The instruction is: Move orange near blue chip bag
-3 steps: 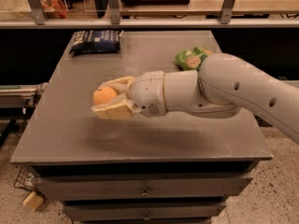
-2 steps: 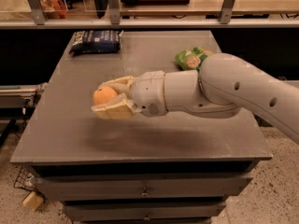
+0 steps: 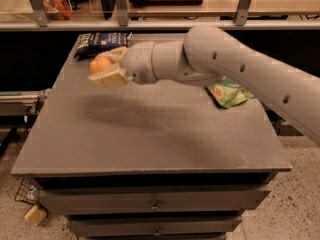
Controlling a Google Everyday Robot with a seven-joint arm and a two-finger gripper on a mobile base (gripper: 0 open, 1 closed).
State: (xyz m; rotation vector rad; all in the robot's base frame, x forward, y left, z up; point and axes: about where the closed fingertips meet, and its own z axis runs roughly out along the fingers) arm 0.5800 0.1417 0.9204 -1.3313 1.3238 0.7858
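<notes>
The robot's gripper should release the orange next to the blue chip bag's end point(image 3: 120, 47) that faces the green snack bag.
The orange point(image 3: 100, 64) is a small round fruit held between the pale fingers of my gripper point(image 3: 104, 68), which is shut on it and holds it above the grey table point(image 3: 150, 134), over the back left part. The blue chip bag point(image 3: 100, 42), dark navy with white lettering, lies flat at the table's back left corner, just behind and slightly left of the gripper. My arm reaches in from the right across the table.
A bright green snack bag point(image 3: 229, 92) lies at the right side of the table, partly hidden by my arm. A shelf rail with metal posts point(image 3: 120, 6) runs behind the table. Drawers point(image 3: 155, 204) sit below the front edge.
My gripper has carried the orange up and toward the back left, from the table's middle left to just in front of the blue chip bag.
</notes>
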